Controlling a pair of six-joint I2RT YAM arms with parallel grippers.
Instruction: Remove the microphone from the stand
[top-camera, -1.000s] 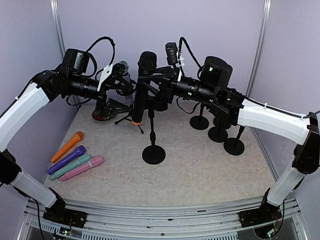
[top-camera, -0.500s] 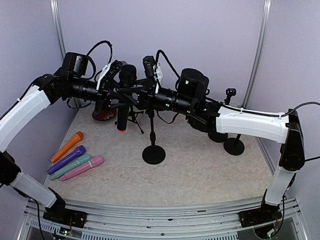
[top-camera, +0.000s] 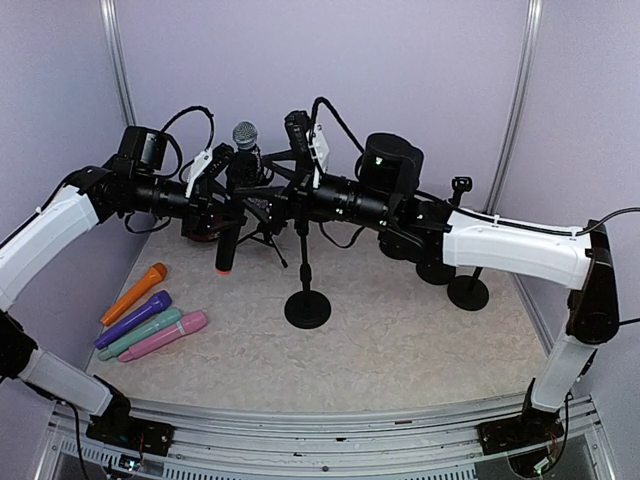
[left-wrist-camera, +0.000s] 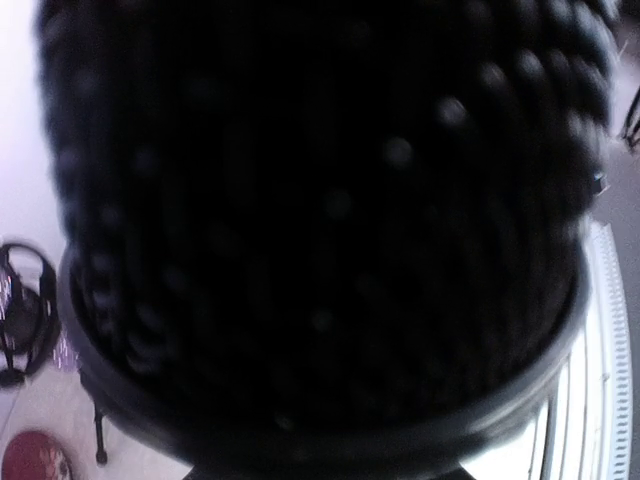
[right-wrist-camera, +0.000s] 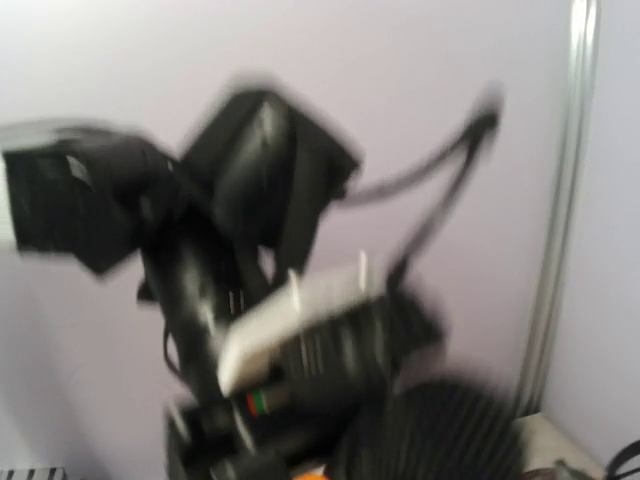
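Note:
The black microphone, now hanging upright beside the stand, will be laid down by my left gripper, in the space between the pink microphone and the stand's round base (top-camera: 222, 315).
A black microphone (top-camera: 227, 238) with an orange end hangs upright in the air, left of the stand (top-camera: 306, 306). My left gripper (top-camera: 233, 187) is shut on its upper body. Its dark mesh head (left-wrist-camera: 320, 230) fills the left wrist view and hides the fingers there. My right gripper (top-camera: 279, 197) stands open beside the top of the stand's pole (top-camera: 303, 250), a little right of the microphone and apart from it. The right wrist view is blurred. It shows the left wrist and part of the mesh head (right-wrist-camera: 440, 440) at the bottom.
Orange (top-camera: 133, 293), purple (top-camera: 133, 319), teal (top-camera: 140, 333) and pink (top-camera: 163, 335) microphones lie at the front left. A grey-headed microphone (top-camera: 245, 134) on a tripod stands at the back. More round-based stands (top-camera: 468, 291) stand behind the right forearm. Walls close in on three sides.
The right gripper carried the microphone left off the stand. The left gripper closed on it and has drawn it further left and lower. The right gripper has let go.

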